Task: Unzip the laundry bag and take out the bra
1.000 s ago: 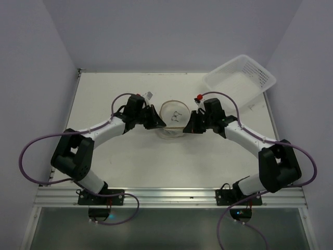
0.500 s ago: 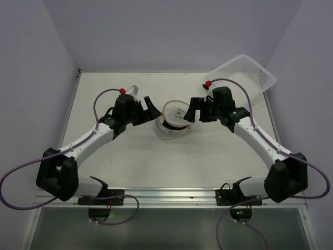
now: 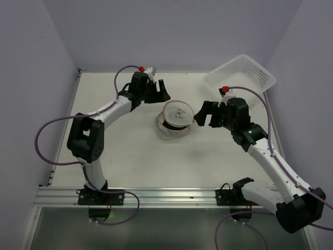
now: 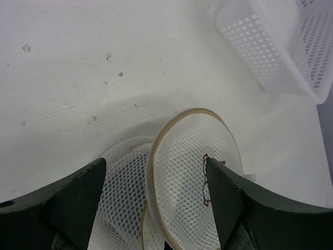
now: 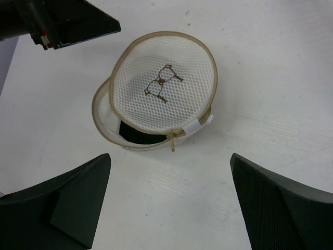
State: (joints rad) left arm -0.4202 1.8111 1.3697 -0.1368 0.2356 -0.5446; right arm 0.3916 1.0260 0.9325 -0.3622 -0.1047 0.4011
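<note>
Next, I reach with my right gripper inside the laundry bag [image 3: 178, 127] [image 5: 148, 137] and close it on the black bra that shows under the bag's lid.
The laundry bag [image 3: 176, 121] lies mid-table, a round white mesh case with a tan zipper rim and a small bra drawing on its lid [image 5: 164, 83]. The lid stands ajar, and the black bra [image 5: 136, 134] shows through the gap at the near side. My left gripper [image 3: 158, 92] hovers open just behind and left of the bag, looking down on the laundry bag [image 4: 190, 172] past its fingertips, apart from it. My right gripper [image 3: 202, 115] is open to the bag's right, nothing between its fingers [image 5: 78, 198]. The zipper pull [image 5: 172, 141] hangs at the front of the rim.
A white perforated plastic basket [image 3: 240, 78] sits tilted at the back right corner, also in the left wrist view as the basket [image 4: 281, 47]. Lilac walls close in the table on three sides. Bare tabletop [image 3: 130, 156] lies in front of the bag.
Both grippers were shut at the bag's rim, then opened and drew away. The left arm swung to the back left, the right arm pulled back right. The bag now rests with its lid ajar.
</note>
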